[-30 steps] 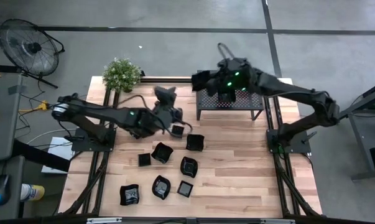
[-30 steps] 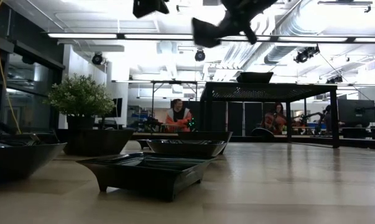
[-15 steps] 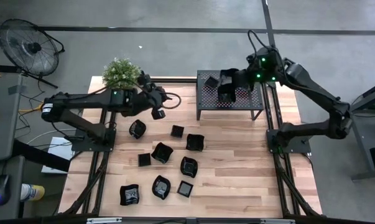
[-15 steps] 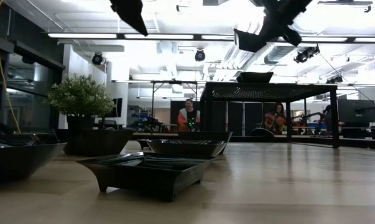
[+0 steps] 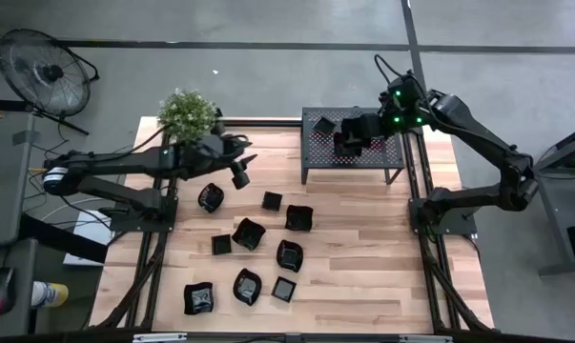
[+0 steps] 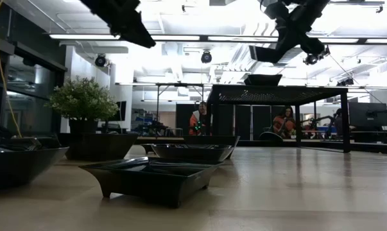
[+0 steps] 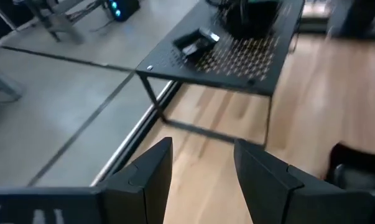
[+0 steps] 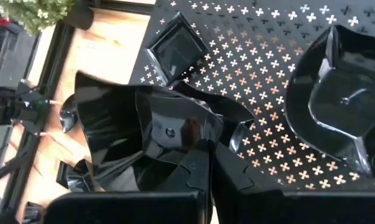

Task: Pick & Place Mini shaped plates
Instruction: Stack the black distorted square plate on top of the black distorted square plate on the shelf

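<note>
My right gripper should release the wavy black plate near the front edge of the rack, beside the small square plate (image 5: 346, 143) (image 8: 203, 119).
Several mini shaped plates, small glossy black dishes, lie across the wooden table, among them a plate (image 5: 210, 197), a plate (image 5: 298, 217) and a plate (image 5: 199, 298). My right gripper (image 5: 357, 131) hovers over the black perforated rack (image 5: 327, 155), shut on a wavy black plate (image 8: 143, 134). On the rack lie a small square plate (image 8: 178, 46) and a round wavy plate (image 8: 342, 106). My left gripper (image 5: 239, 171) hangs above the table's back left. In the left wrist view this left gripper (image 7: 199, 180) is open with nothing between its fingers, facing the rack (image 7: 249, 56).
A potted plant (image 5: 186, 112) stands at the table's back left corner, close to the left arm. A floor fan (image 5: 41, 69) stands off the table to the left. In the low view, plates (image 6: 151, 178) fill the foreground and people sit in the room behind.
My left gripper has drawn back from the middle of the table toward the back left. My right gripper has swung from the rack's left end to over its middle.
</note>
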